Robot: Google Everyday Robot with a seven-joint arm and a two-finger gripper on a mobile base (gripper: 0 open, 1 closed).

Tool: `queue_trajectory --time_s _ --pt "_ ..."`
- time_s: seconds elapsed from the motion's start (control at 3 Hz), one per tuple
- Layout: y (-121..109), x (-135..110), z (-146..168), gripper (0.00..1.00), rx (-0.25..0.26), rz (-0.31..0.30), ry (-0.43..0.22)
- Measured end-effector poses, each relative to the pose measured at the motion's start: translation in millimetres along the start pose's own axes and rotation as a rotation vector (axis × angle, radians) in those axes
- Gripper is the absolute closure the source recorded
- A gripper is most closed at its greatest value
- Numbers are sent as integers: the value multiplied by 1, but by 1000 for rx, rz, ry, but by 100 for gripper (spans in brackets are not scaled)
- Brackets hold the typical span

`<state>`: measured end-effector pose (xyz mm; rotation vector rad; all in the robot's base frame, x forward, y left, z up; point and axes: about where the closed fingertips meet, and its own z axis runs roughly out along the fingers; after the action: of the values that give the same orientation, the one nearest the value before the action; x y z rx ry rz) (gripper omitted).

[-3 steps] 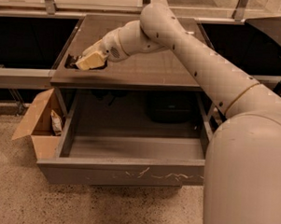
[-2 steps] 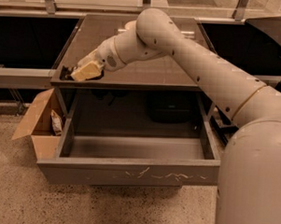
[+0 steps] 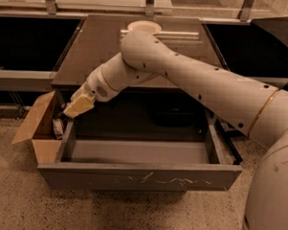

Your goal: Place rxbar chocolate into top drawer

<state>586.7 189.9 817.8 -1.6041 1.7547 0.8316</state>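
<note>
The robot's gripper will release the rxbar chocolate on the drawer's bare bottom (image 3: 130,147), halfway along the scratched grey front panel.
The top drawer (image 3: 141,177) stands pulled out wide under the brown counter, its grey front panel scratched white and a black object at the back right of its floor. My gripper (image 3: 76,107) hangs over the drawer's rear left corner, just above the left wall, pointing down and left. It is shut on the rxbar chocolate (image 3: 66,114), of which only a dark end shows below the pale fingertips (image 3: 80,104). The rest of the bar is hidden by the gripper.
A pale round bowl (image 3: 144,26) sits at the back of the counter top (image 3: 99,52). An open brown cardboard box (image 3: 35,126) with a light packet (image 3: 57,128) inside stands on the floor against the drawer's left side. My arm spans the counter from the right.
My gripper has come off the counter's left front edge and dropped down and forward, to just over the drawer's rear left corner. The view has not shifted.
</note>
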Motion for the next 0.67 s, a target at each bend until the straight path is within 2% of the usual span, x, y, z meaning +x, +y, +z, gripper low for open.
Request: queue_trajectory --time_s 0.33,0.67 --pt "26 32 8 100 9 60 47" --pt "26 32 8 100 9 60 47"
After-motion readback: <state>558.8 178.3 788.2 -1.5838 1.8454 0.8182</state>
